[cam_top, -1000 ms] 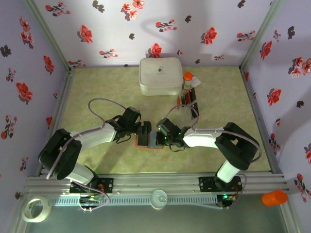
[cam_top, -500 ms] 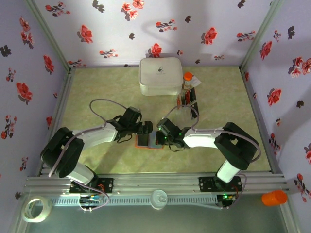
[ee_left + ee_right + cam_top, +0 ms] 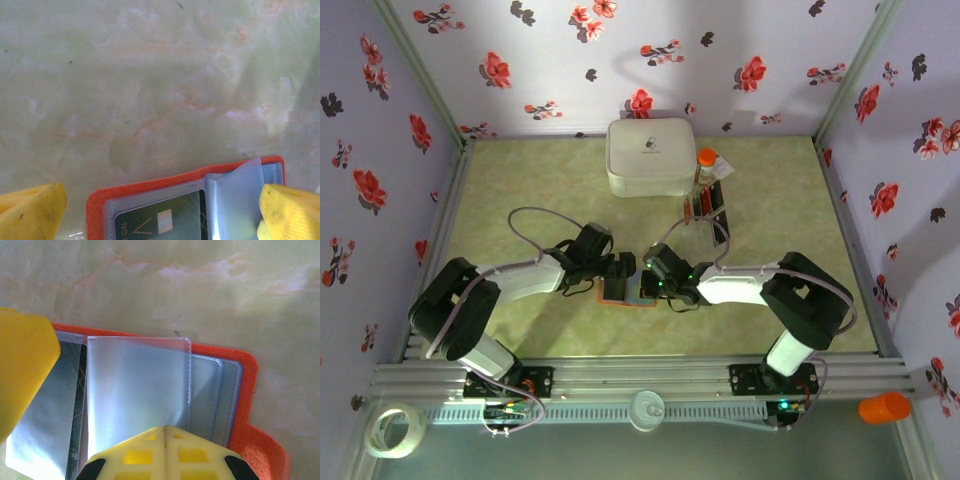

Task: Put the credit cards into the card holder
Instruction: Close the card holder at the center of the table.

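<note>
The clear sleeve is held up off the card holder by my right gripper; next I free it to lie flat and take the orange tab [image 3: 267, 452].
The orange card holder [image 3: 628, 303] lies open on the table between both grippers. In the left wrist view its orange rim [image 3: 150, 182] frames blue-grey sleeves, and a black card [image 3: 160, 220] sits inside one. My left gripper [image 3: 160, 215] is open, its yellow fingertips [image 3: 30, 210] straddling the holder's left half. My right gripper [image 3: 165, 435] is shut on a clear sleeve [image 3: 135, 385] that is lifted off the holder [image 3: 247, 390]. Red and black credit cards [image 3: 706, 205] stand in a clear rack right of centre, by the white case. From above, the left gripper [image 3: 620, 268] and right gripper [image 3: 648, 284] nearly meet.
A large white rounded case [image 3: 651, 155] stands at the back centre with an orange-capped bottle [image 3: 707, 160] beside it. Flowered walls close in three sides. A tape roll [image 3: 395, 428] and an orange object [image 3: 885, 407] lie beyond the near rail.
The left arm has crept slightly right, bringing its gripper further over the holder. The right gripper has stayed in place on the holder.
</note>
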